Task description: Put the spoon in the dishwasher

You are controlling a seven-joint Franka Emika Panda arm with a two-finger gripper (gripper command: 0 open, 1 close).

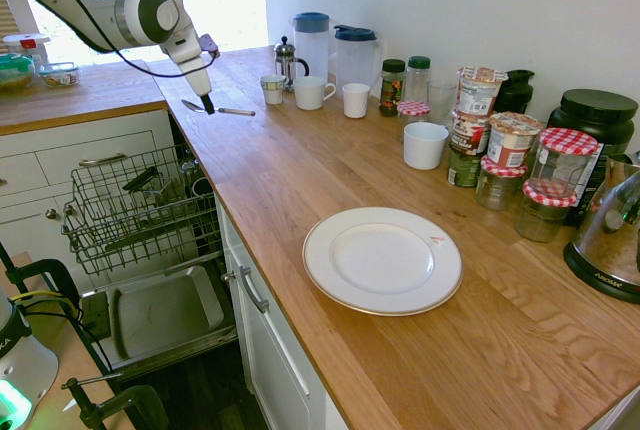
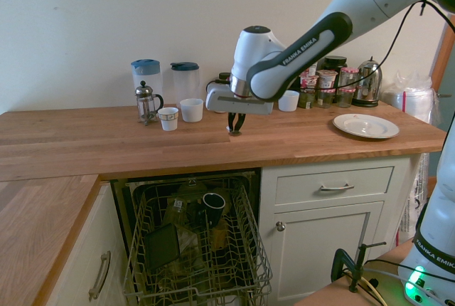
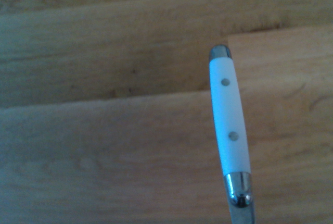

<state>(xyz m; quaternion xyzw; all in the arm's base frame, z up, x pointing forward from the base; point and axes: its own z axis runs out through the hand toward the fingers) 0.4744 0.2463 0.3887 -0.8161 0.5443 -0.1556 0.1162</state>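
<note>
I should release the spoon, now held well above the wooden countertop, on the dishwasher's wire rack [image 2: 220,265] before the dark cup.
The spoon [image 1: 222,109] is held level in the air above the wooden countertop [image 1: 330,180], close to its left edge, with its oval bowl pointing left. My gripper [image 1: 208,104] points straight down and is shut on the spoon just behind the bowl; from the other side the gripper [image 2: 236,129] has its fingers drawn together above the counter surface. The wrist view shows the spoon's white riveted handle [image 3: 229,125] above the wood. Below the counter, the dishwasher stands open, with its wire rack [image 1: 130,210] pulled out over the dropped door [image 1: 165,315]. The rack [image 2: 195,249] holds a dark cup and other items.
A white plate [image 1: 382,259] lies further along the counter. A French press [image 1: 287,62], two jugs [image 1: 312,42], cups [image 1: 310,92] and several jars [image 1: 500,150] line the wall. White cupboard doors [image 2: 323,238] flank the dishwasher.
</note>
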